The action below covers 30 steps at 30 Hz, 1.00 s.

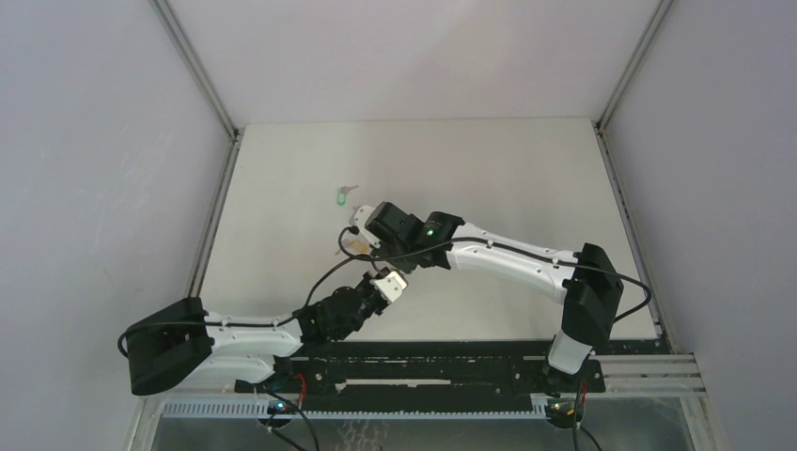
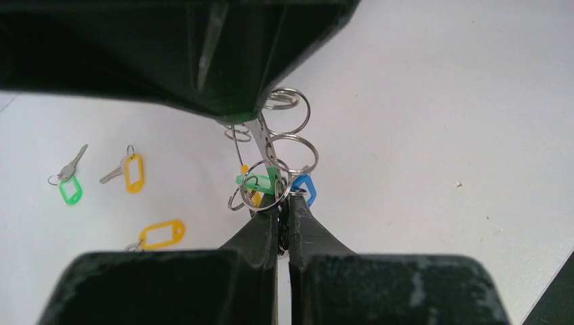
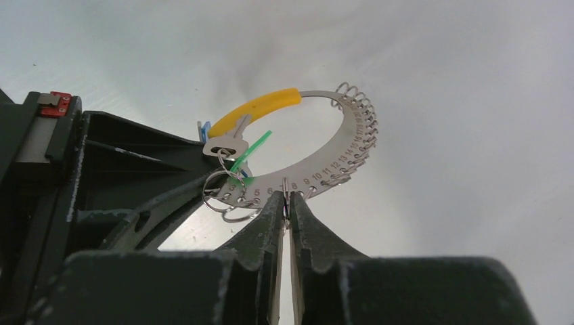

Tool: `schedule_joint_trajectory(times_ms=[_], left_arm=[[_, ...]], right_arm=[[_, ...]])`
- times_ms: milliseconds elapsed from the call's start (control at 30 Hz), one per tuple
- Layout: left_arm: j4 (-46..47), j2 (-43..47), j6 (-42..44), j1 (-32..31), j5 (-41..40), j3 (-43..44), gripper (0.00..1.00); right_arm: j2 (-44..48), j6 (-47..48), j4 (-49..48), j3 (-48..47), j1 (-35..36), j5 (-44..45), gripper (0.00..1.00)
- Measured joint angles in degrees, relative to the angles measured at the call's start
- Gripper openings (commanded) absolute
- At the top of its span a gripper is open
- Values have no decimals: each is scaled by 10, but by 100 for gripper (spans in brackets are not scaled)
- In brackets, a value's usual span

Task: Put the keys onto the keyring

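Observation:
My left gripper grips the end of the hoop among the hanging key and tags. It should open and take the split ring (image 3: 285, 185) at the fingers of my right gripper.
The keyring (image 3: 338, 152) is a flat numbered metal hoop with a yellow-orange sleeve and several small split rings, held in the air. A silver key (image 3: 230, 139) with a green tag (image 2: 257, 181) and a blue tag (image 2: 304, 188) hang on it. My right gripper (image 3: 287, 198) is shut on the hoop's lower edge near the numbers 7 and 8. My left gripper (image 2: 284, 206) is shut on the hoop's edge among the split rings. On the table lie a green-tagged key (image 2: 68, 186), also in the top view (image 1: 342, 197), and two orange-tagged keys (image 2: 128, 172) (image 2: 161, 233).
The two grippers meet nose to nose over the table's left-middle (image 1: 371, 263). The right gripper's body (image 2: 203, 61) fills the top of the left wrist view. The enclosure's left wall (image 1: 216, 207) is well away from the loose keys.

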<state>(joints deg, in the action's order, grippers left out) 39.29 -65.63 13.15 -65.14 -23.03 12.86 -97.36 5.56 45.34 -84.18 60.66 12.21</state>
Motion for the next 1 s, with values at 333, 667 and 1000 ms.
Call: schedule_joint_trajectory(times_ms=[333, 667, 1000], left_arm=[[5, 0, 0, -1, -9, 0, 0], [31, 27, -36, -2, 5, 0, 17], [96, 112, -105, -2, 24, -39, 53]], right_arm=[[16, 0, 10, 0, -10, -8, 0], [124, 0, -90, 98, -50, -85, 0], [232, 38, -258, 267, -124, -226, 0]])
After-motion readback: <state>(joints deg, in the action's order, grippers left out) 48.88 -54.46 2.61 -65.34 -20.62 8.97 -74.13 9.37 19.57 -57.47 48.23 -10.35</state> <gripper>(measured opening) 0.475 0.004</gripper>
